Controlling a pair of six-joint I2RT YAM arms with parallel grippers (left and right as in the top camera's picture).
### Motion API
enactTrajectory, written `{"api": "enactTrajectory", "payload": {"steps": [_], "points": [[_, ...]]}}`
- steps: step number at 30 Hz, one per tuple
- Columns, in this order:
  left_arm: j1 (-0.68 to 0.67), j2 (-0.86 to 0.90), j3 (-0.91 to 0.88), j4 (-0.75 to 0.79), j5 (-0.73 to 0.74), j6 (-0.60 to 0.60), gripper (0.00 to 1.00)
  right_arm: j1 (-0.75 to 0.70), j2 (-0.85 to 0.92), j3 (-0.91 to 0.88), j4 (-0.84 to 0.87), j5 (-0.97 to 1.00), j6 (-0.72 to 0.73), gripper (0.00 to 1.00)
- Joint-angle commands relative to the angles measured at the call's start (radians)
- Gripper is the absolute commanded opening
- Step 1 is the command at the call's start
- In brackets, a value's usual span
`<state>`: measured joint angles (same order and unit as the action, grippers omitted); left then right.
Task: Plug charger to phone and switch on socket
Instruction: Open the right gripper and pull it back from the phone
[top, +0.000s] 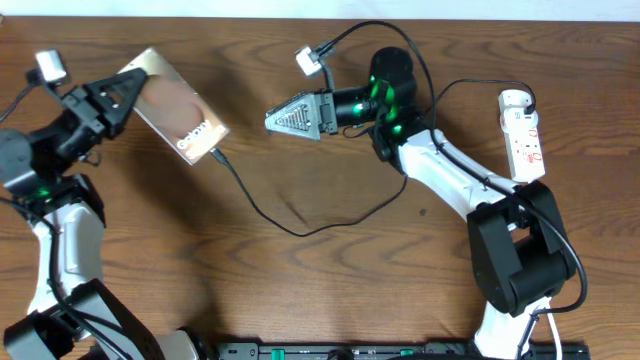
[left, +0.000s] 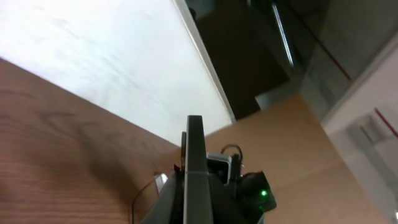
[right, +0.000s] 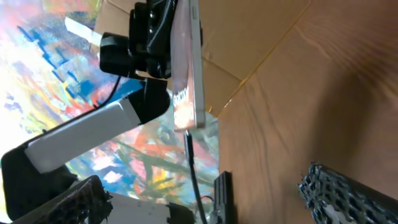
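Note:
I should set the phone down with my left gripper on the left part of the table (top: 227, 192), with the cable's black connector still plugged into it.
My left gripper (top: 118, 92) is shut on the phone (top: 178, 108) and holds it tilted off the table at the upper left. The phone appears edge-on in the left wrist view (left: 194, 152) and in the right wrist view (right: 190, 68). The charger's black connector (top: 216, 155) sits at the phone's lower end, and its thin cable (top: 300, 230) curves across the table and under the right arm. It hangs from the phone in the right wrist view (right: 193, 165). My right gripper (top: 285, 120) is open and empty, a little to the right of the phone. The socket (top: 526, 140) lies at the far right.
The right arm's white link (top: 450, 170) stretches between the cable and the socket. The left arm's base (top: 60, 250) stands at the front edge, left of the middle. A black bar (top: 400, 350) runs along the front edge.

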<state>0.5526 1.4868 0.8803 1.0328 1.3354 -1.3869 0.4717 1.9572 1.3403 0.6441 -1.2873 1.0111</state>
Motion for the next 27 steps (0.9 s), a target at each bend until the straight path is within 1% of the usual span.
{"api": "enactTrajectory", "payload": {"steps": [1,4,7,9,13,16,21,24,27], "points": [[0.043,0.000,0.007,-0.044,0.012,-0.004,0.07,-0.011,0.006,0.013,-0.064,-0.014,-0.128,0.99],[0.061,0.000,0.007,-0.090,0.015,0.001,0.07,-0.015,0.006,0.013,-0.225,0.045,-0.249,0.99],[0.064,0.000,0.007,-0.093,0.016,0.007,0.07,-0.015,0.006,0.013,-0.396,0.137,-0.379,0.99],[0.064,0.000,0.007,-0.093,0.017,0.011,0.07,-0.017,0.006,0.018,-0.471,0.178,-0.444,0.99],[0.064,0.000,0.007,-0.115,0.027,0.061,0.07,-0.035,0.006,0.051,-0.594,0.234,-0.528,0.99],[0.064,0.000,0.007,-0.187,0.027,0.108,0.07,-0.055,0.006,0.103,-0.786,0.352,-0.639,0.99],[0.063,0.000,0.007,-0.403,0.022,0.282,0.07,-0.071,0.006,0.216,-1.095,0.604,-0.775,0.99],[0.063,0.000,0.007,-0.599,-0.016,0.435,0.07,-0.072,0.006,0.282,-1.204,0.717,-0.800,0.99],[0.063,0.000,0.007,-0.838,-0.100,0.597,0.07,-0.072,0.006,0.340,-1.279,0.821,-0.800,0.99]]}}
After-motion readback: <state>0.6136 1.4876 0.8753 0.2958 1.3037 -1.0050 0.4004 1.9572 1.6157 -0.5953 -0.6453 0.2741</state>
